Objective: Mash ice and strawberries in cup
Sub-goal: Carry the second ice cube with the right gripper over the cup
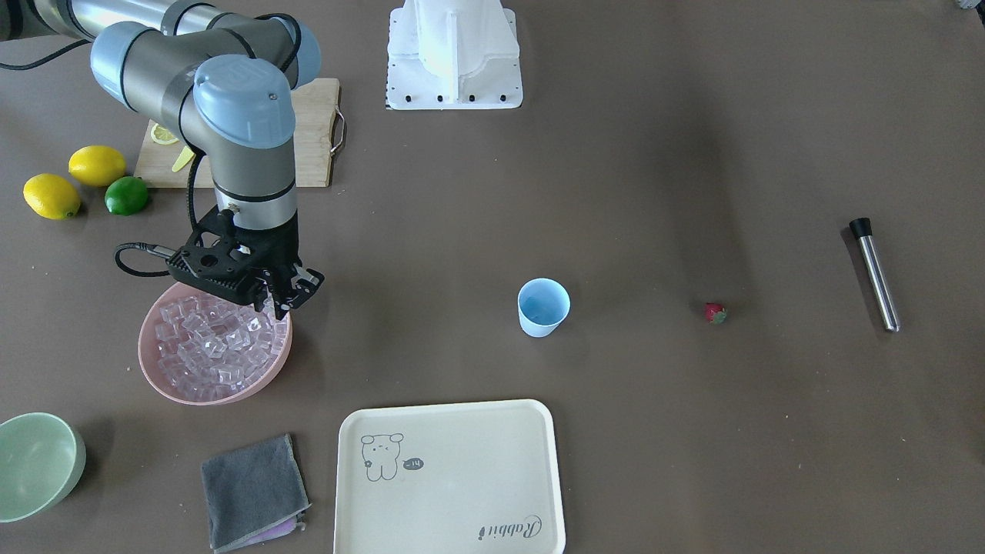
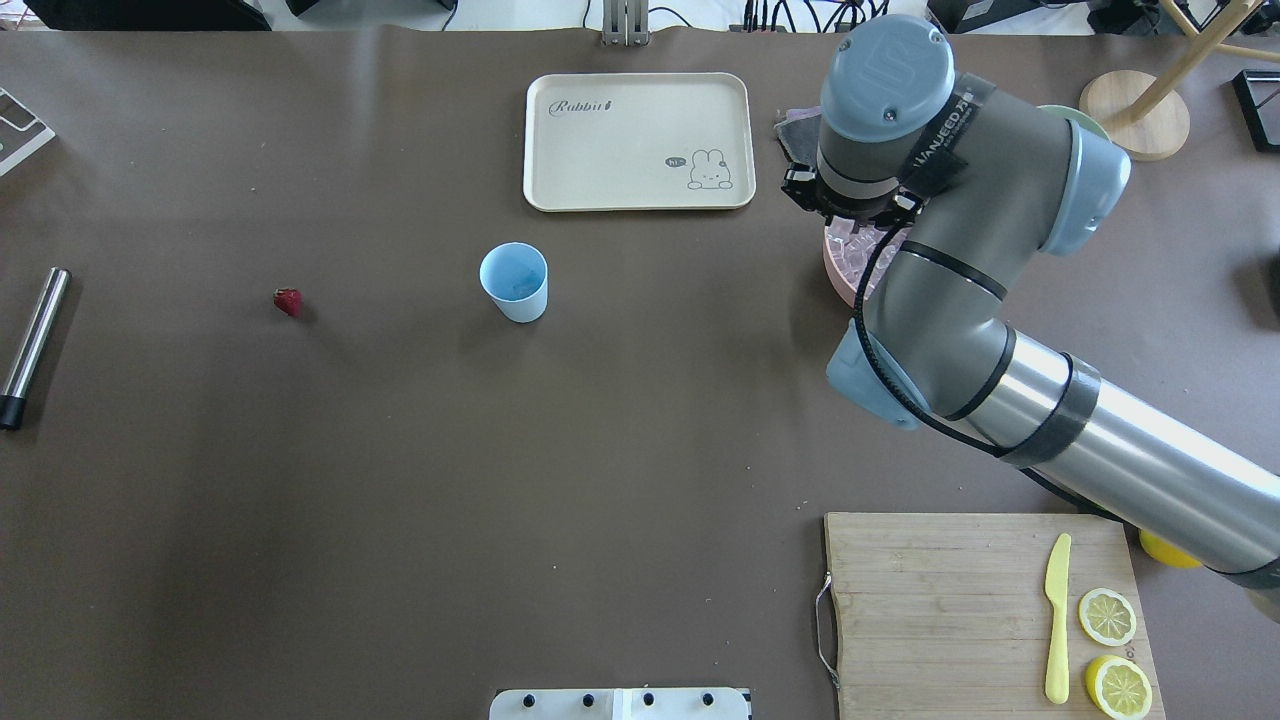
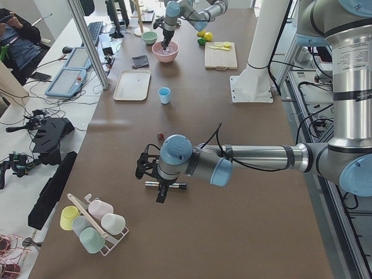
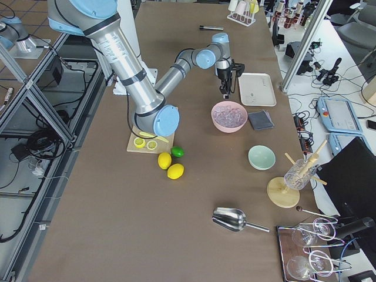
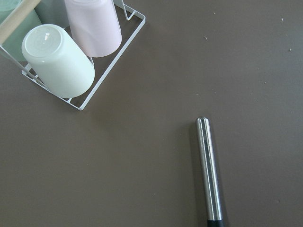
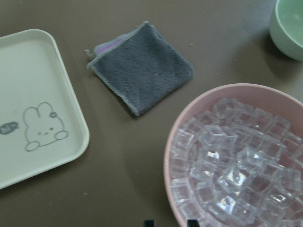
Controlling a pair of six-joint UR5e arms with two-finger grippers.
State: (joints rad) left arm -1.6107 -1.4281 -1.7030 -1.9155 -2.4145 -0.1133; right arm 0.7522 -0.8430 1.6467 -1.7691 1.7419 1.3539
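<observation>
My right gripper needs to let go of an ice cube above the pale blue cup (image 1: 542, 308) that is in the middle of the table.
The pale blue cup (image 1: 543, 306) stands upright mid-table and looks empty inside. The tiny red strawberry (image 1: 715, 312) lies on the table beside it, apart. The ice (image 1: 215, 346) fills a pink bowl (image 1: 146, 362). My right gripper (image 1: 278, 308) hovers over the bowl's edge nearest the cup. In its wrist view the fingertips (image 6: 149, 222) show a small gap, with an ice cube held between them. My left gripper (image 3: 145, 168) hangs over a steel muddler (image 5: 209, 175) near the strawberry. It shows only in the exterior left view, empty, and I cannot tell whether it is open.
A cream tray (image 1: 462, 477), a grey cloth (image 1: 254, 492) and a pale green bowl (image 1: 38, 462) lie near the pink bowl. Two lemons, a lime (image 1: 126, 195) and a cutting board (image 2: 950, 600) sit by the right arm. A cup rack (image 5: 71, 52) stands near the muddler.
</observation>
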